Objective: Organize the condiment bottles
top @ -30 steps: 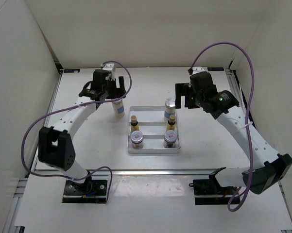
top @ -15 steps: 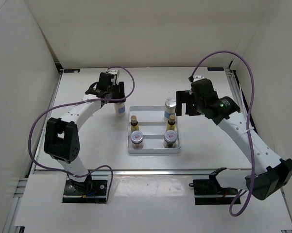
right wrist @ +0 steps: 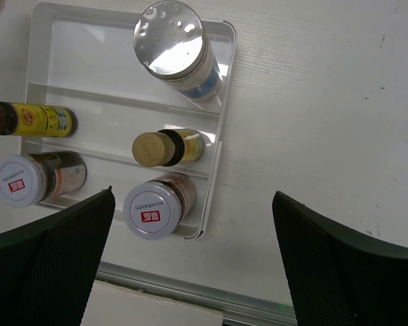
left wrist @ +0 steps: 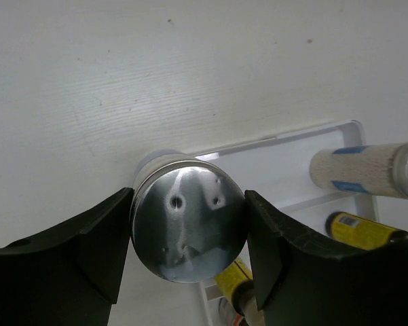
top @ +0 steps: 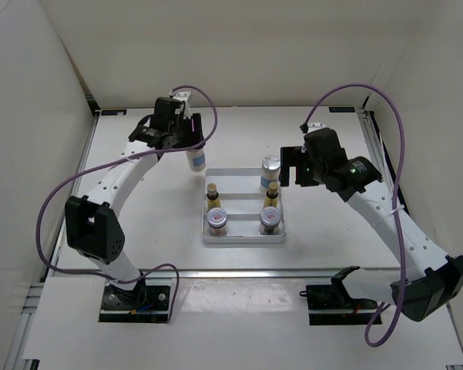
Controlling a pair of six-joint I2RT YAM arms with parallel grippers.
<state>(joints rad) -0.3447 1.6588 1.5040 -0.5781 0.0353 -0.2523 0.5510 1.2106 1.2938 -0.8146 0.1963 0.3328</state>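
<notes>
I need to use my left gripper to put the tall white bottle down in the empty back corner of the white tray (top: 219, 187).
My left gripper (top: 182, 137) is shut on the silver cap (left wrist: 188, 224) of a tall white bottle (top: 196, 159), held above the table just off the back left corner of the white tray (top: 243, 237). The other tall white bottle (top: 270, 172) stands in the tray's back right compartment. Two tiny yellow bottles (top: 213, 194) (top: 273, 193) stand in the middle row. Two silver-lidded jars (top: 217, 221) (top: 270, 220) stand in the front row. My right gripper (top: 294, 166) is open and empty, just right of the tray; its wrist view shows the tall bottle (right wrist: 176, 51) and the near jar (right wrist: 153, 210).
White walls enclose the table on the left, back and right. A metal rail (top: 239, 271) runs along the front edge. The purple cables (top: 370, 92) loop above both arms.
My left gripper has carried the tall white bottle up and to the right, toward the tray's back left corner. My right gripper has shifted slightly toward the front and stays open.
</notes>
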